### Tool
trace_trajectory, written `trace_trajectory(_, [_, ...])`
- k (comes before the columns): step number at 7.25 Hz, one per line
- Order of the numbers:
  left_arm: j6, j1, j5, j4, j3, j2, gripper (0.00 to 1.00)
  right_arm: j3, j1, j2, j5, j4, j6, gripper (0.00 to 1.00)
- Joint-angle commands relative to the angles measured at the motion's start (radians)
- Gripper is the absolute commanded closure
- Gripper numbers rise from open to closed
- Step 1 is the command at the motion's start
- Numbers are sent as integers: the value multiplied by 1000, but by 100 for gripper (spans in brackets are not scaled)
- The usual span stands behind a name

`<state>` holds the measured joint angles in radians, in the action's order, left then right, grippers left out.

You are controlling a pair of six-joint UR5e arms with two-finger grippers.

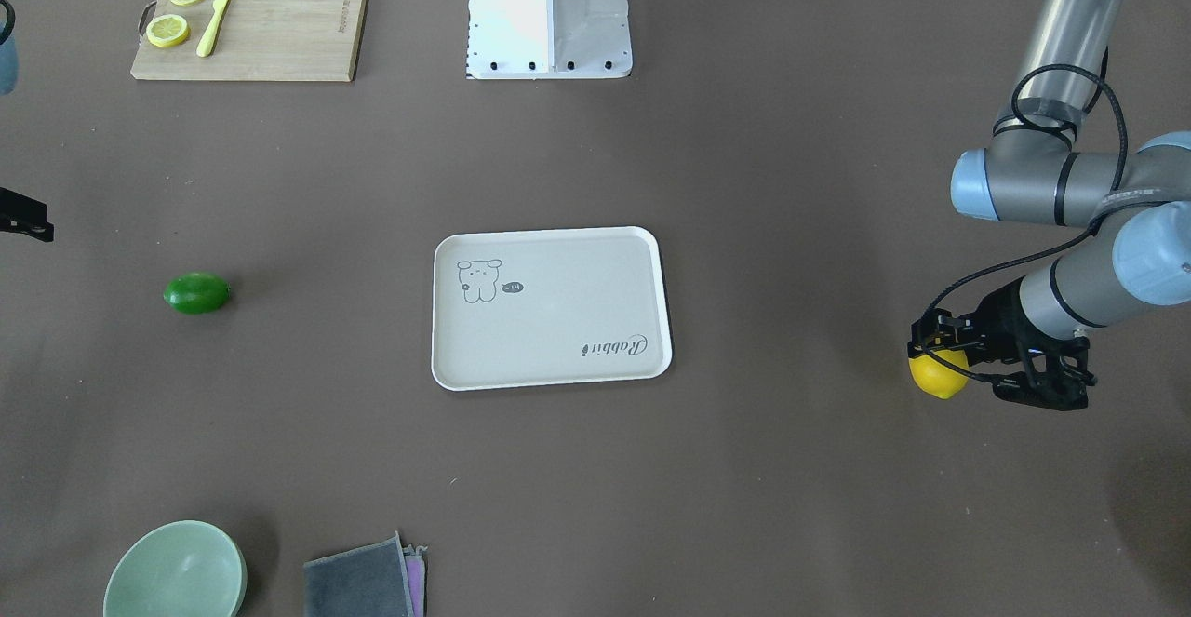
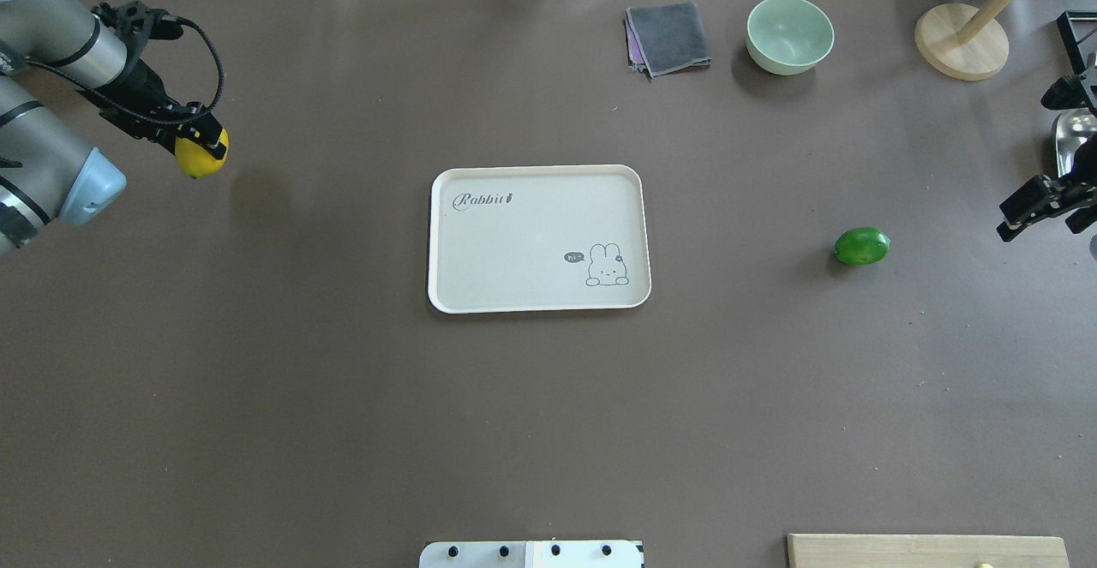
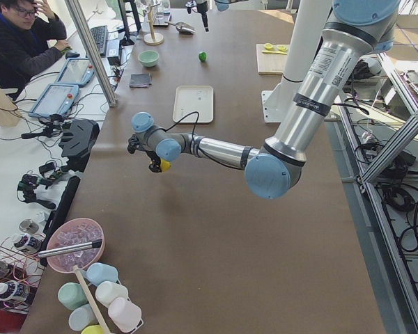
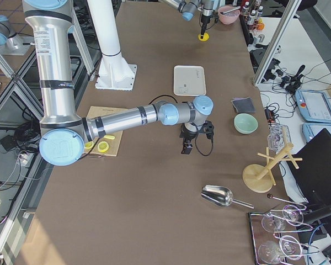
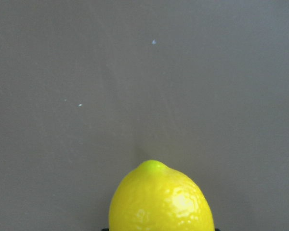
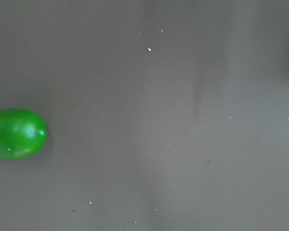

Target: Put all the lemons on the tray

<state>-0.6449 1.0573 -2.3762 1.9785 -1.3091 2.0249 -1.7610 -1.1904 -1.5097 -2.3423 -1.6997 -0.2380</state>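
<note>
My left gripper needs to release the bright yellow lemon, still held above the table, on the off-white tray point(image 1: 582, 311), just beside the Rabbit lettering.
My left gripper point(image 2: 202, 145) is shut on the bright yellow lemon point(image 2: 197, 159) and holds it above the table, far to the left of the tray; the lemon's tip shows in the left wrist view point(image 5: 161, 199). The off-white tray point(image 2: 531, 242) lies at mid-table with nothing on it. The dark green lemon point(image 2: 861, 246) lies on the table to the tray's right and shows at the left edge of the right wrist view point(image 6: 17, 134). My right gripper point(image 4: 196, 141) hangs open above the table beyond the green lemon, apart from it.
A bamboo cutting board point(image 1: 279, 26) with lemon slices and a yellow knife lies near the robot's base point(image 1: 549, 12). A green bowl point(image 2: 789, 34), a grey cloth point(image 2: 668, 37), a wooden stand point(image 2: 960, 41) and a metal scoop point(image 2: 1071, 133) sit along the far and right edges.
</note>
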Motion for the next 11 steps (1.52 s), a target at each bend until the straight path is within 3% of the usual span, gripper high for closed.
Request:
trace_trajectory(1, [-300,-109,-6,3,-107,53,100,-11,0,0,-2,0,-1,0])
trace_trajectory(4, [-617,-270,128,2,-118,191,100,-29,2,11,-5,0,-26,0])
trace_trajectory(7, [-775,-385,284,0,-116,267,100,-29,80,85,-3,2,-205,0])
trace_trajectory(8, [-774,-413,319,-6,-114,273,2,-29,103,109,-3,2,-251,0])
trace_trajectory(9, [-776,-421,360,-7,-121,270,2,-31,132,130,-2,2,-314,0])
trace_trajectory(11, [-765,-387,354,-7,-168,230,2,-29,178,140,12,29,-359,0])
